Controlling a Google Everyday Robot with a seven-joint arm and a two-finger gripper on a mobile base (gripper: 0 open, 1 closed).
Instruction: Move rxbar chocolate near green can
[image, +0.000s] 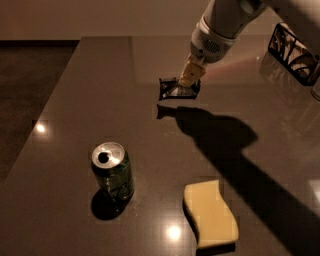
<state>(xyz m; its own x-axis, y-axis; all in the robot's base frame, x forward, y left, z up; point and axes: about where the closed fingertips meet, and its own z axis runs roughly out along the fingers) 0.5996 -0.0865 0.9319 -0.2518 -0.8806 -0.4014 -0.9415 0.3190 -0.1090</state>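
Note:
Next, I release the rxbar chocolate on the dark table (132, 152), close behind the green can. The bar is now lifted above the table.
The rxbar chocolate (176, 89) is a small dark bar held in my gripper (189, 80), lifted above the dark table (70, 100); its shadow lies below it on the tabletop. My gripper reaches down from the upper right and is shut on the bar's right end. The green can (113, 172) stands upright at the front left, its silver top with the opening showing. The bar is well behind and to the right of the can.
A pale yellow wavy sponge (210, 214) lies at the front right of the can. A dark wire basket (294, 52) stands at the far right edge. The table's left edge drops to a dark floor.

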